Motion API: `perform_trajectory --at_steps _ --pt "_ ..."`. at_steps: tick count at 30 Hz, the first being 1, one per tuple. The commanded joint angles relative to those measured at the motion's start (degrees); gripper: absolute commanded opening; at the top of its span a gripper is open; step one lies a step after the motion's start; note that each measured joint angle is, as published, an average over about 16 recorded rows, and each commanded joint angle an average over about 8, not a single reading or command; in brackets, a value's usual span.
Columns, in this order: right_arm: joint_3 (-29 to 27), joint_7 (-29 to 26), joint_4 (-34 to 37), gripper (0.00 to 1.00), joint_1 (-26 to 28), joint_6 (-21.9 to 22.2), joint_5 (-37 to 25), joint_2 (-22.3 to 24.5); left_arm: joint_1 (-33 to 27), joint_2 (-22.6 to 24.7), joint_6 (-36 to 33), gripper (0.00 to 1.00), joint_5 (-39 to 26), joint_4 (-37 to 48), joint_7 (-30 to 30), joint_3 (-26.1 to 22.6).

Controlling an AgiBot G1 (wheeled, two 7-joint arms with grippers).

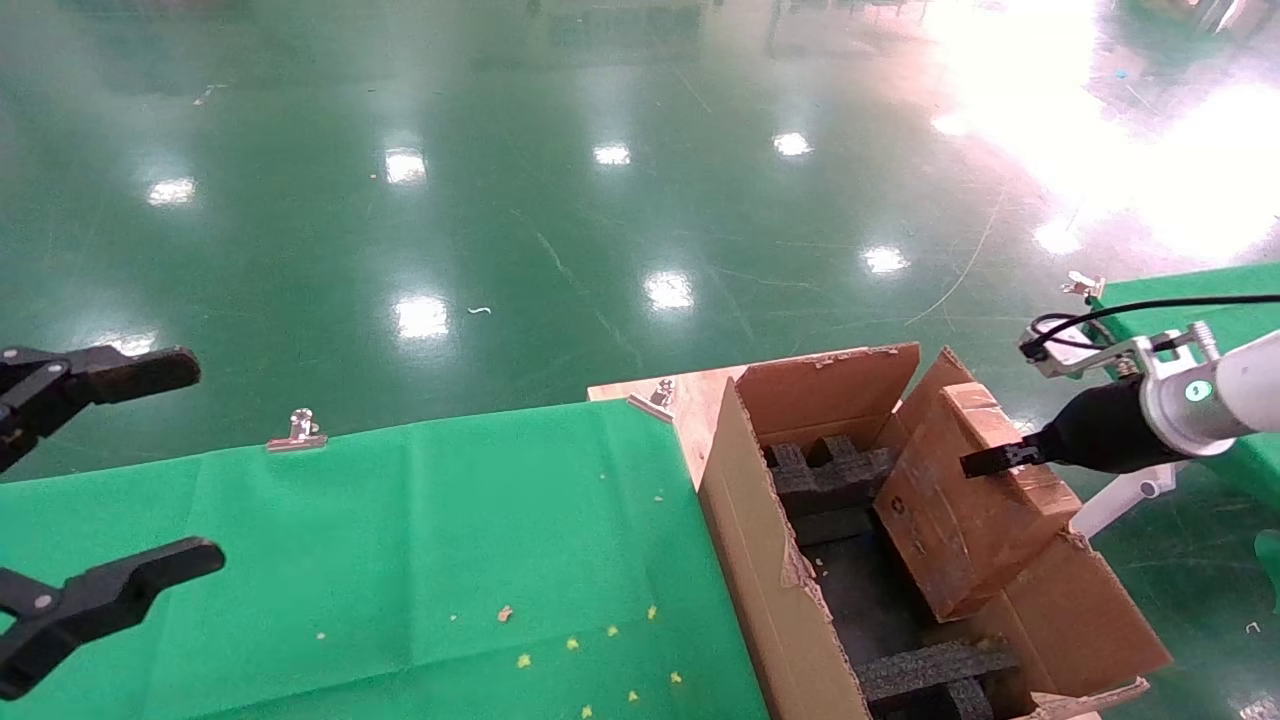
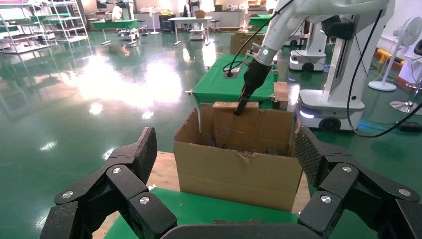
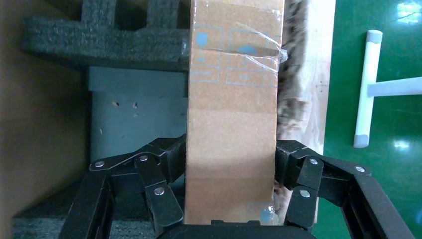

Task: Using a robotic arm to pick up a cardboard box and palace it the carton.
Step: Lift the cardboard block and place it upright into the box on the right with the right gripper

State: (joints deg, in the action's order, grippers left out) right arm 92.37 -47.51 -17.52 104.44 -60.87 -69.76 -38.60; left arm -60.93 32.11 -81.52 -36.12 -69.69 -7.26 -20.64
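Observation:
Next, my right gripper lets go of the box between the black foam inserts, against the carton's side (image 1: pixel 935 576) (image 3: pixel 224 132) that is opposite the green cloth.
The small brown cardboard box (image 1: pixel 950 520) with clear tape is tilted, its lower end down inside the large carton (image 1: pixel 745 540). My right gripper (image 1: pixel 985 462), on the white arm with the teal ring (image 1: pixel 1195 390), is shut on the box's upper end. In the right wrist view the fingers (image 3: pixel 164 164) clamp both sides of the box (image 3: pixel 231 99) above black foam (image 3: pixel 99 40). Black foam inserts (image 1: pixel 830 475) lie in the carton. My left gripper (image 1: pixel 100 470) is open and empty at the far left. Its view shows the carton (image 2: pixel 234 174), the box (image 2: pixel 236 124) and the right gripper (image 2: pixel 240 107).
A green cloth (image 1: pixel 400 540) covers the table left of the carton, held by metal clips (image 1: pixel 297 432). The carton stands on a wooden board (image 1: pixel 690 400). Another green table (image 1: pixel 1200 300) and a white stand (image 1: pixel 1120 500) are at the right. Glossy green floor lies beyond.

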Motion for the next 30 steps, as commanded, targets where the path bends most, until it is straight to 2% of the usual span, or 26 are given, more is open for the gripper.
perform_trajectory --at_steps 1,12,20,30 --pt "0.2 -0.9 -1.2 0.0 -0.5 1.2 -0.3 0.0 0.0 0.0 0.0 1.0 0.0 0.0 0.0 0.0" --pt "1.7 -5.5 -8.5 0.0 -4.7 7.1 -2.2 -0.4 0.0 0.0 0.0 1.0 0.0 0.0 0.0 0.0" --pt "2.5 -7.5 -10.2 0.0 -8.0 10.6 -3.0 -1.6 0.0 0.0 0.0 1.0 0.0 0.0 0.0 0.0" --pt "2.8 -7.3 -8.4 0.0 -10.8 10.4 -2.4 -2.7 0.0 0.0 0.0 1.0 0.0 0.0 0.0 0.0"
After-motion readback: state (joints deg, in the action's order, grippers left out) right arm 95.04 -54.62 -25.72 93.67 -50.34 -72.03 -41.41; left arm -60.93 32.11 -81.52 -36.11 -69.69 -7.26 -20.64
